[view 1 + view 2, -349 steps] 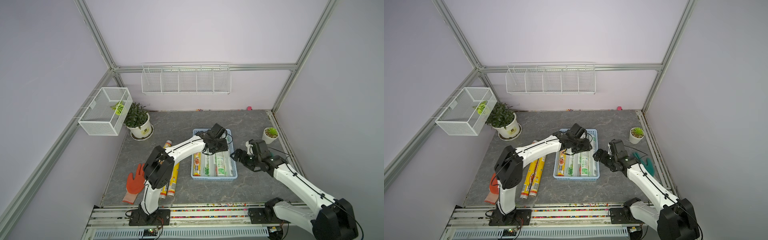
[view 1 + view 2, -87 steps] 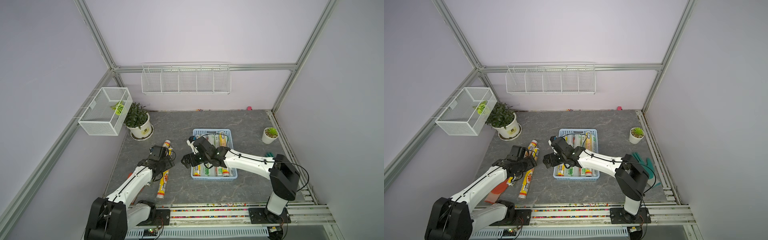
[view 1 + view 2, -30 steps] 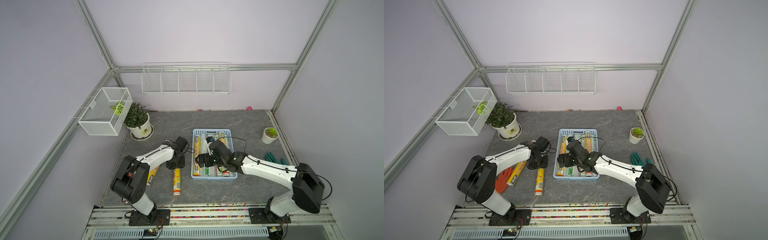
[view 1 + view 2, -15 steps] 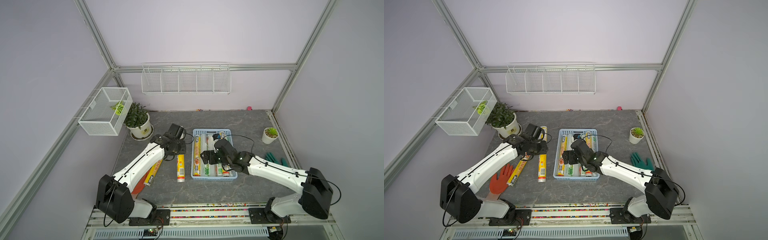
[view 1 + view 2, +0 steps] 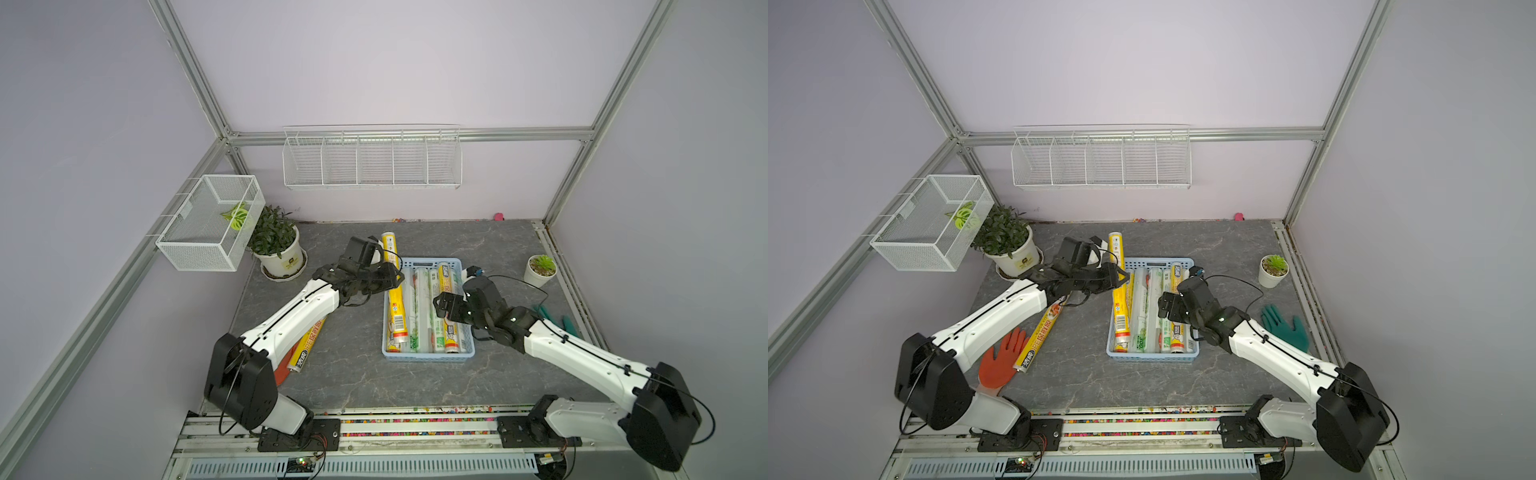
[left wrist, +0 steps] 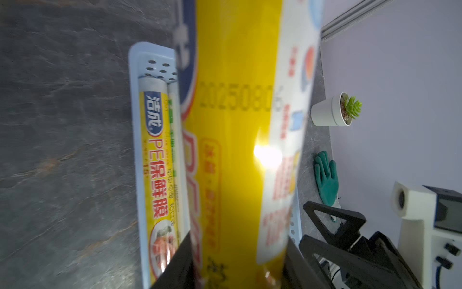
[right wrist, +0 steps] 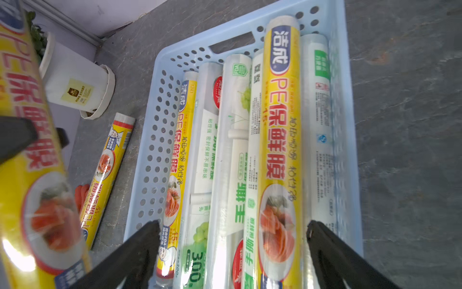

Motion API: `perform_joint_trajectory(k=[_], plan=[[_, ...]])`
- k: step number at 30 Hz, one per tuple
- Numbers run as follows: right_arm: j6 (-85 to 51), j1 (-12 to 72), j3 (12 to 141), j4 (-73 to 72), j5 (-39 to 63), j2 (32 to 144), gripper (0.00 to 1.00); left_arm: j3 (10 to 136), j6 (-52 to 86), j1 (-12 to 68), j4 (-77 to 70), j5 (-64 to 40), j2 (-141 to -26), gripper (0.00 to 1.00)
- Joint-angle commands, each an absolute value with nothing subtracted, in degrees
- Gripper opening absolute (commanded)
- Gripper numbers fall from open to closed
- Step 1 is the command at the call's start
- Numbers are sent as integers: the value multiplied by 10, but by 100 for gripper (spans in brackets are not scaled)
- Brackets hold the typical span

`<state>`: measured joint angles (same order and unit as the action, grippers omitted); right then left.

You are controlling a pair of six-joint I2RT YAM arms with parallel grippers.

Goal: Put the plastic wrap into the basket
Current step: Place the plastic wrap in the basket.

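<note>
The yellow roll in my left gripper will be let go on the white rolls (image 5: 432, 309) beside the yellow roll near my right gripper.
My left gripper (image 5: 390, 279) (image 5: 1118, 281) (image 6: 236, 252) is shut on a yellow plastic wrap roll (image 5: 393, 291) (image 5: 1119, 299) (image 6: 232, 125). It holds the roll lengthwise over the left side of the light-blue basket (image 5: 428, 356) (image 5: 1152, 357) (image 7: 350, 100), and the roll's far end sticks out past the far rim. Several yellow and translucent white rolls (image 7: 280, 150) lie side by side in the basket. Above them, over the right half, my right gripper (image 5: 446, 309) (image 5: 1167, 309) (image 7: 232, 230) stands open and empty. Another yellow roll (image 5: 307, 340) (image 5: 1040, 332) (image 7: 107, 175) lies on the table left of the basket.
An orange glove (image 5: 1000, 361) lies under the left arm, a green glove (image 5: 1283, 326) right of the basket. A small succulent pot (image 5: 540, 270) stands at the back right, a larger potted plant (image 5: 276, 249) at the back left. A wire-mesh box (image 5: 208, 224) and wire rack (image 5: 372, 162) hang on the walls.
My left gripper has carried the yellow roll from the table left of the basket to over the basket's left side. The right gripper has shifted slightly right, still open.
</note>
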<state>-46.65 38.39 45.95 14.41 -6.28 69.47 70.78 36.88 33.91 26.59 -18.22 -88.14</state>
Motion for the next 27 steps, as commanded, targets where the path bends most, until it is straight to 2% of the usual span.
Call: perform_joint_trajectory(k=[1, 10, 27], plan=[[-486, 366, 438, 156, -55, 663, 97, 744, 385, 365, 238, -213, -920, 17], [-487, 348, 413, 175, -55, 624, 97, 792, 410, 419, 232, -232, -1017, 18], [-492, 347, 403, 161, -12, 645, 97, 850, 418, 428, 276, -225, -1111, 20]])
